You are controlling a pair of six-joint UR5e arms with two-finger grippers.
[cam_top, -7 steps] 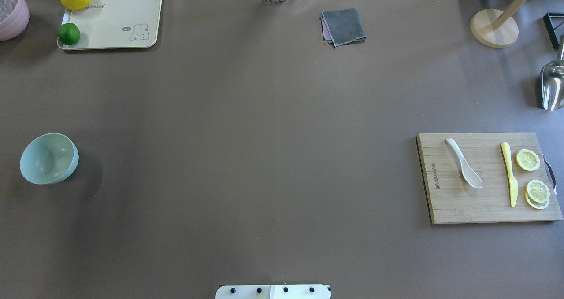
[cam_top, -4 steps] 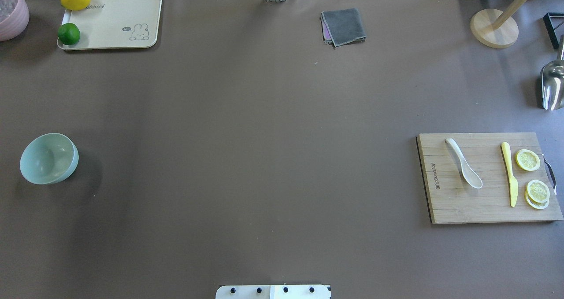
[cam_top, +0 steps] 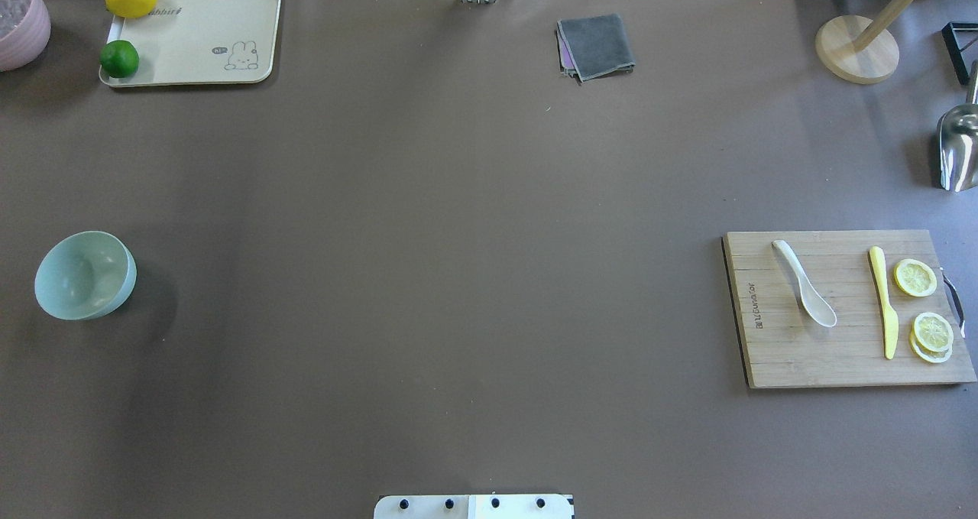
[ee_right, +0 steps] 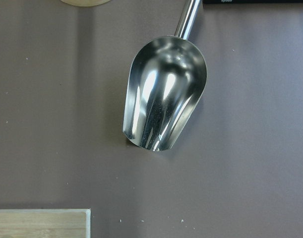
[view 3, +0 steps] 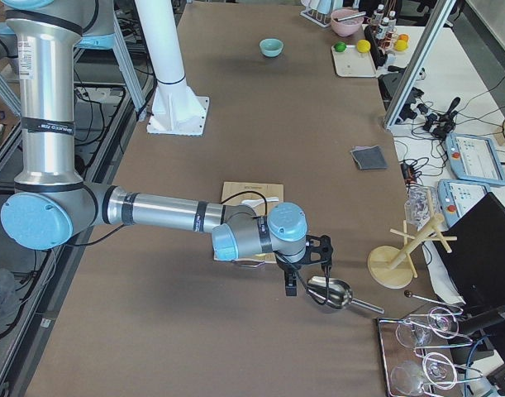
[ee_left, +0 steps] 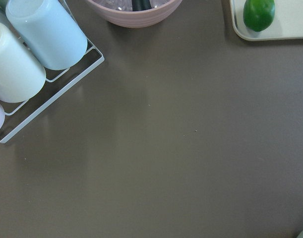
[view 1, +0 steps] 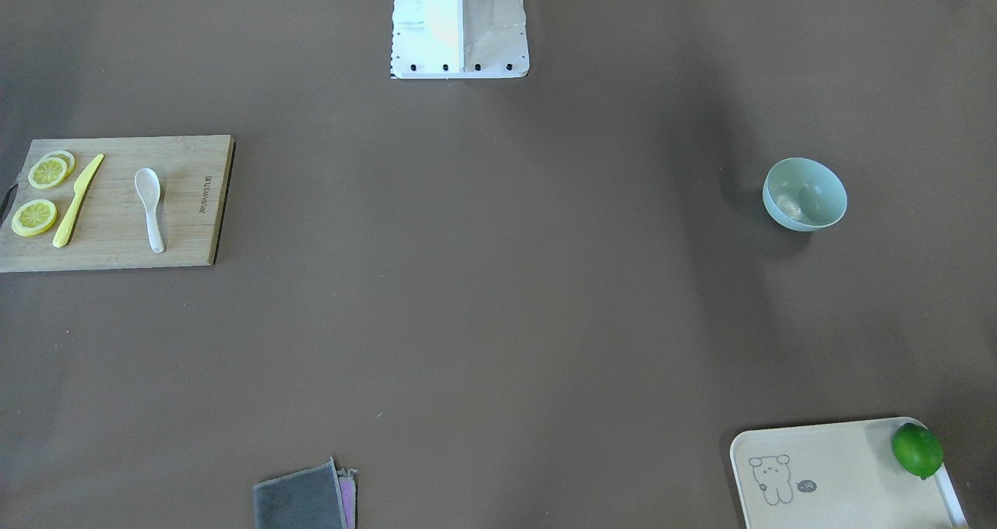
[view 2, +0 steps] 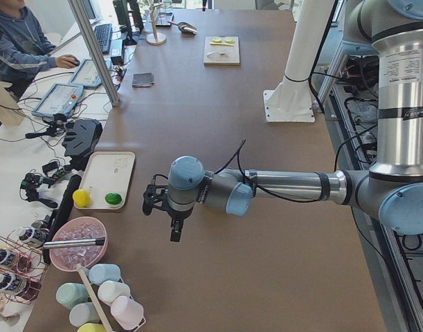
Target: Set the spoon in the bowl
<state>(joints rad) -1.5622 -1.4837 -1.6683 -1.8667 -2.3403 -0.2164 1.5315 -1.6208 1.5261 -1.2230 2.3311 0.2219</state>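
The mint-green bowl's rim (view 1: 846, 195), on the side that faces away from the cutting board, is next for my left gripper to go to and close on.
The white spoon (cam_top: 804, 293) lies on a bamboo cutting board (cam_top: 779, 351) at the table's right, scoop toward the robot; it also shows in the front view (view 1: 149, 206). The mint-green bowl (cam_top: 84, 274) stands empty at the far left, and shows in the front view (view 1: 804, 194) too. Neither gripper shows in the overhead or front view. My left gripper (view 2: 163, 214) hovers over the table's left end near the tray. My right gripper (view 3: 308, 273) hovers over a metal scoop (ee_right: 163, 94) beyond the board. I cannot tell whether either is open.
A yellow knife (cam_top: 884, 301) and lemon slices (cam_top: 932, 332) share the board. A cream tray (cam_top: 199, 37) holds a lemon and a lime. A grey cloth (cam_top: 596, 45), a wooden stand (cam_top: 856, 49), a pink bowl (ee_left: 131, 10) and a cup rack (ee_left: 37, 44) stand around the edges.
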